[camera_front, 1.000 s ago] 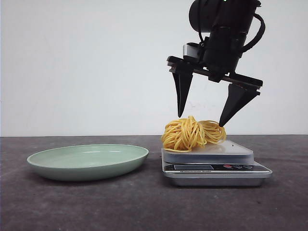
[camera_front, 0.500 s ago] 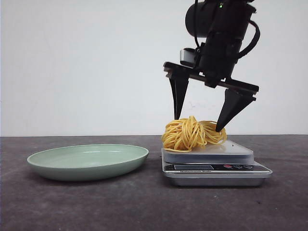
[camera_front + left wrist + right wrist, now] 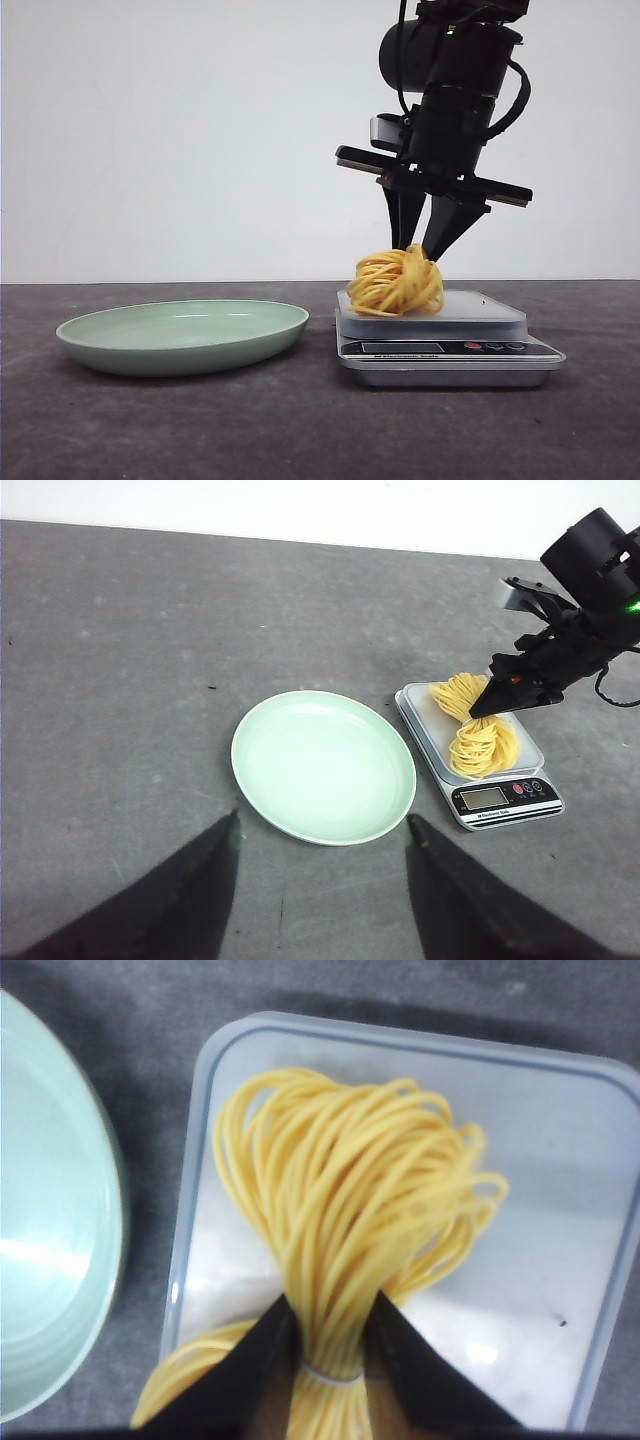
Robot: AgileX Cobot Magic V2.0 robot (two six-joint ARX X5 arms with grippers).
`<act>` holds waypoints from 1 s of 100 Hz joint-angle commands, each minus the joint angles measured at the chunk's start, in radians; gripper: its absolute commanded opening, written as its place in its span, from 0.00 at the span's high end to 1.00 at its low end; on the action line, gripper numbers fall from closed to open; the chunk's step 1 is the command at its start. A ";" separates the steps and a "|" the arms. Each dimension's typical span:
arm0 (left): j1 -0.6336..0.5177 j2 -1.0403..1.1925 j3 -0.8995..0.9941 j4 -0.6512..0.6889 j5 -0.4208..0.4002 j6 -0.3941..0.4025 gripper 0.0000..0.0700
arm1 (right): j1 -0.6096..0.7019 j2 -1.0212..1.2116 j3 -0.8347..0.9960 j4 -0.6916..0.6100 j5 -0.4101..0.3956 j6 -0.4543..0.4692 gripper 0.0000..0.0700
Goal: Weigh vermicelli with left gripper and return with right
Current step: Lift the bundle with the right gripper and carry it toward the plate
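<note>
The robot's right gripper should release the vermicelli in the middle of the empty pale green plate [image 3: 192,320] beside the scale.
The vermicelli [image 3: 396,282], a long bundle of thin yellow strands tied at its middle, rests on the platform of a silver kitchen scale [image 3: 480,310]. My right gripper [image 3: 420,252] comes down from above and is shut on the vermicelli's middle. In the right wrist view the black fingers [image 3: 255,1360] squeeze the vermicelli [image 3: 350,1210] into a tight waist. The left wrist view shows the vermicelli [image 3: 480,742] on the scale [image 3: 500,800] far from my left gripper [image 3: 322,825], which hangs open and empty over the table, near the plate's [image 3: 322,765] edge.
A pale green plate [image 3: 180,335] sits empty to the left of the scale on the dark grey table [image 3: 300,430]. A white wall stands behind the table's far edge.
My right gripper has closed from wide open onto the vermicelli, bunching the strands together. The vermicelli now looks narrower. The plate and scale have not moved.
</note>
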 commanded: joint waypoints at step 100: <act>-0.008 0.000 0.014 0.018 -0.002 0.006 0.55 | 0.283 -0.058 0.376 0.016 -0.092 -0.019 1.00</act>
